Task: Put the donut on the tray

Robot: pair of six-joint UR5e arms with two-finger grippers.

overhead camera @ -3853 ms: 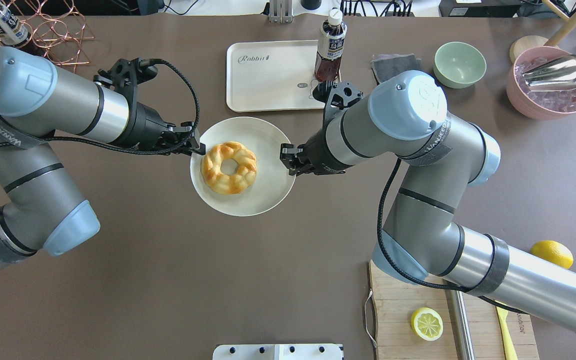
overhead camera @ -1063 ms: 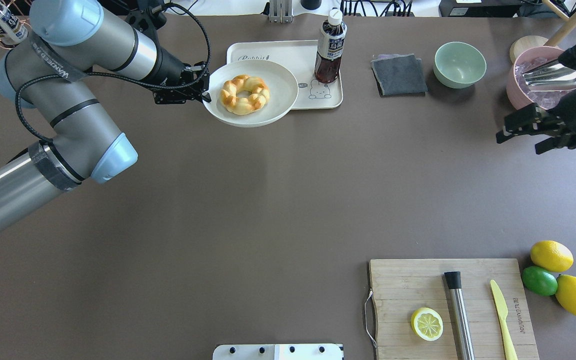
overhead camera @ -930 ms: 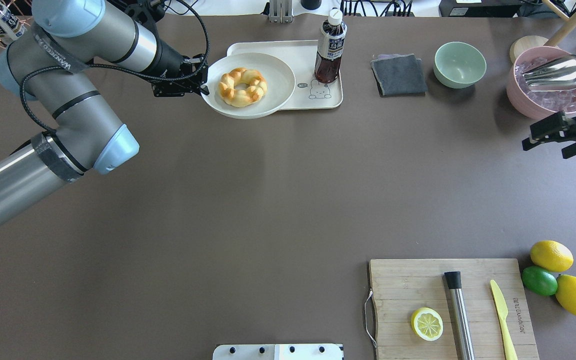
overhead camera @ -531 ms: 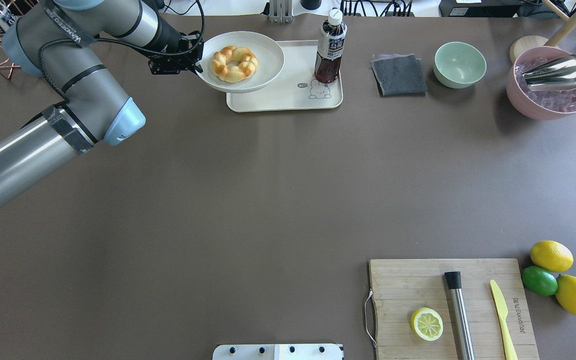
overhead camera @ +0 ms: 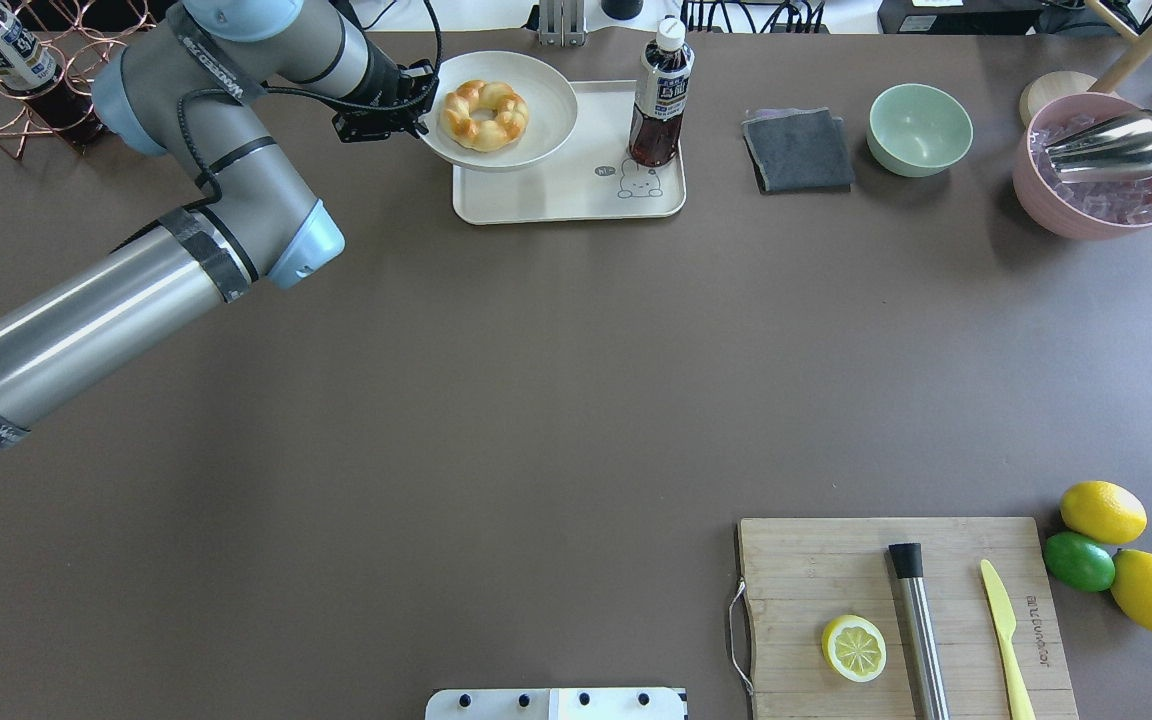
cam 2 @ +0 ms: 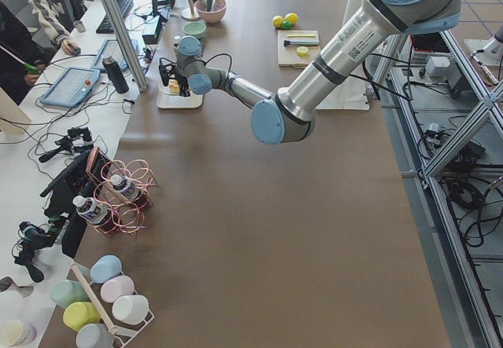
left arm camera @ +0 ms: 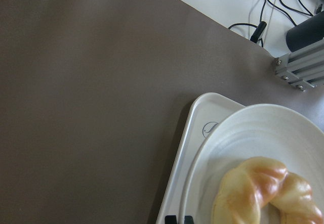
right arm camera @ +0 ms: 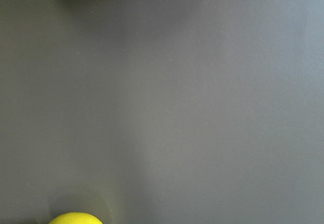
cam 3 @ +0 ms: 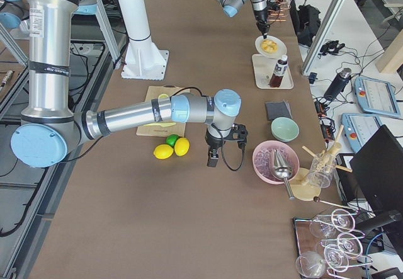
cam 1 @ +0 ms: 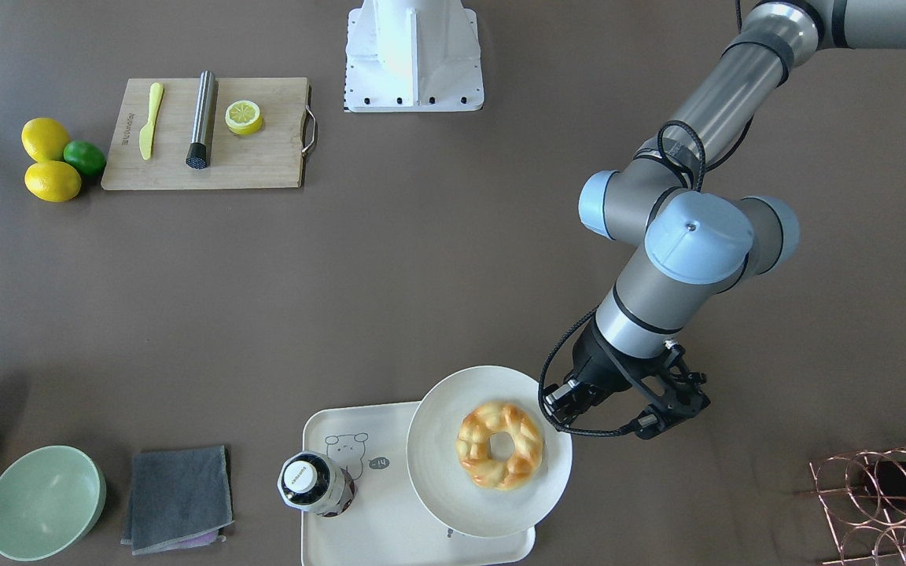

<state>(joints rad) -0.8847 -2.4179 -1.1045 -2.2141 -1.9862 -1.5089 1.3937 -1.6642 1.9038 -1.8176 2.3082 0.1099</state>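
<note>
The robot's left gripper needs to set the plate with the donut down on the cream tray (cam 1: 446, 481) next to the dark drink bottle.
The golden twisted donut (overhead camera: 484, 113) lies on a round off-white plate (overhead camera: 546, 120). My left gripper (overhead camera: 418, 108) is shut on the plate's left rim and holds the plate over the far left part of the cream tray (overhead camera: 576, 190). The front-facing view shows the donut (cam 1: 500, 445), the plate (cam 1: 441, 409), the tray (cam 1: 335, 495) and the left gripper (cam 1: 554, 399). The left wrist view shows the donut (left arm camera: 263, 193), the plate (left arm camera: 253, 133) and the tray's corner (left arm camera: 202, 115). My right gripper (cam 3: 213, 159) shows only in the exterior right view, beside the lemons; I cannot tell its state.
A dark drink bottle (overhead camera: 660, 95) stands on the tray's right side. A grey cloth (overhead camera: 798, 148), a green bowl (overhead camera: 919, 128) and a pink ice bowl (overhead camera: 1101, 165) are at the back right. The cutting board (overhead camera: 816, 570) and lemons (overhead camera: 1102, 510) are front right. A copper rack (overhead camera: 66, 60) is back left.
The right gripper let go of the plate and drew back out of the overhead view. The left gripper carried the plate with the donut from mid-table to above the tray.
</note>
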